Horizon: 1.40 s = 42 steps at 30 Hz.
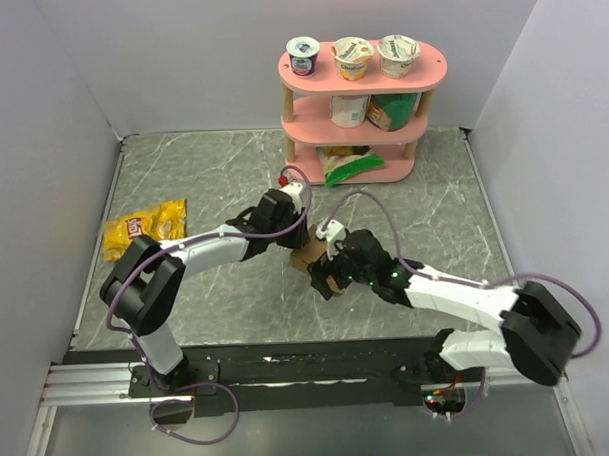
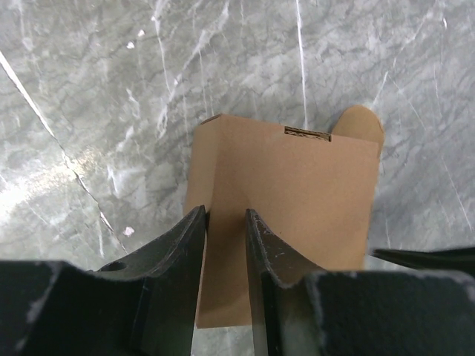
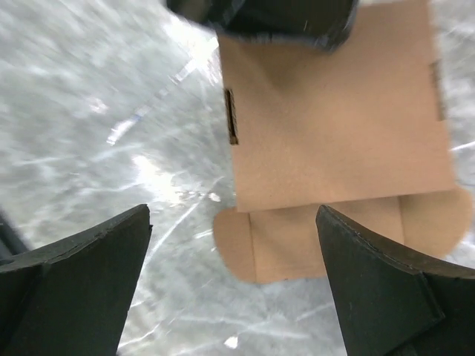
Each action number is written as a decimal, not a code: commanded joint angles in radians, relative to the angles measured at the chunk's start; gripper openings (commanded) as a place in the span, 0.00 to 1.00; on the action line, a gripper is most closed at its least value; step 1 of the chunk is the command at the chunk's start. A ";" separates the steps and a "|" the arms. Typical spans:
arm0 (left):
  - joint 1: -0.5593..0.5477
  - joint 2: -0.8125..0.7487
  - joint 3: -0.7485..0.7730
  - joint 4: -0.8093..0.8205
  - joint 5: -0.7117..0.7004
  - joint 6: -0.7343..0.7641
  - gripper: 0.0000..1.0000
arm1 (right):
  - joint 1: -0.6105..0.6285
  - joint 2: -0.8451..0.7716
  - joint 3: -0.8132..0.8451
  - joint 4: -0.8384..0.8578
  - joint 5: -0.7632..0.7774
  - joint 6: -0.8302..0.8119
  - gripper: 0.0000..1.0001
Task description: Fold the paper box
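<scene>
The box's rounded flap is flat on the marble, so next my left gripper lets go of the box's edge so that my right gripper can lift the box by the rounded flap [image 3: 291, 245].
The paper box [image 1: 308, 256] is plain brown cardboard, partly folded, lying mid-table between both arms. In the left wrist view its broad top panel [image 2: 297, 193] has a narrow slot [image 2: 306, 133] near the far edge and a rounded tab [image 2: 360, 122] beyond it. My left gripper [image 2: 225, 215] is shut over the box's left edge, with nothing between the fingers and the cardboard lying beneath them. My right gripper [image 3: 234, 211] is wide open just above the table, its fingers either side of a rounded flap [image 3: 326, 237] lying flat, touching nothing. The left gripper's dark body [image 3: 260, 15] sits at the box's left edge.
A pink three-tier shelf [image 1: 365, 136] stands at the back with yogurt cups on top and packets below, including a green bag [image 1: 350, 166]. A yellow snack bag [image 1: 144, 230] lies at the left. Grey walls enclose the marble table [image 1: 212, 171].
</scene>
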 commanded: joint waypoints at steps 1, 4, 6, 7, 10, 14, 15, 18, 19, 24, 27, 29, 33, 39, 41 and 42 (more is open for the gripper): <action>-0.015 0.016 0.033 -0.071 0.043 0.021 0.33 | -0.014 -0.161 -0.018 -0.038 -0.016 0.082 1.00; -0.015 0.005 0.028 -0.075 0.040 0.028 0.34 | -0.158 -0.206 -0.014 -0.106 -0.111 0.146 0.94; -0.015 0.000 0.022 -0.070 0.040 0.029 0.34 | -0.265 -0.164 0.021 -0.153 -0.136 0.160 0.87; -0.013 -0.003 0.022 -0.072 0.038 0.029 0.34 | -0.293 -0.141 0.032 -0.161 -0.145 0.168 0.86; -0.013 -0.004 0.026 -0.070 0.035 0.034 0.34 | -0.402 -0.046 0.058 -0.149 -0.211 0.173 0.93; 0.004 -0.016 0.048 -0.068 0.014 0.041 0.50 | -0.511 0.011 0.046 -0.063 -0.254 0.188 0.99; 0.007 -0.024 0.052 -0.065 0.006 0.043 0.74 | -0.530 0.017 0.037 -0.002 -0.303 0.187 0.97; 0.021 -0.064 0.069 -0.047 -0.031 0.046 0.94 | -0.618 0.087 0.041 0.049 -0.434 0.196 0.87; 0.027 -0.087 0.075 -0.045 -0.049 0.046 0.95 | -0.632 0.109 0.044 0.064 -0.446 0.211 0.84; 0.033 -0.205 -0.007 -0.009 -0.105 -0.009 0.92 | -0.654 0.193 0.052 0.057 -0.480 0.230 0.76; 0.033 -0.309 -0.162 0.101 -0.069 -0.087 0.87 | -0.652 0.176 0.037 0.066 -0.449 0.234 0.74; 0.033 -0.361 -0.280 0.157 0.030 -0.123 0.86 | -0.652 0.179 0.038 0.065 -0.447 0.234 0.74; 0.044 -0.336 -0.354 0.255 0.163 -0.167 0.90 | -0.648 0.222 0.069 0.038 -0.469 0.225 0.69; 0.045 -0.178 -0.201 0.240 0.268 -0.146 0.95 | -0.633 0.232 0.087 -0.003 -0.403 0.231 0.69; 0.045 -0.133 -0.150 0.205 0.285 -0.132 0.94 | -0.613 0.253 0.110 -0.023 -0.386 0.231 0.68; 0.045 -0.100 -0.139 0.199 0.284 -0.132 0.94 | -0.600 0.261 0.121 -0.037 -0.368 0.222 0.68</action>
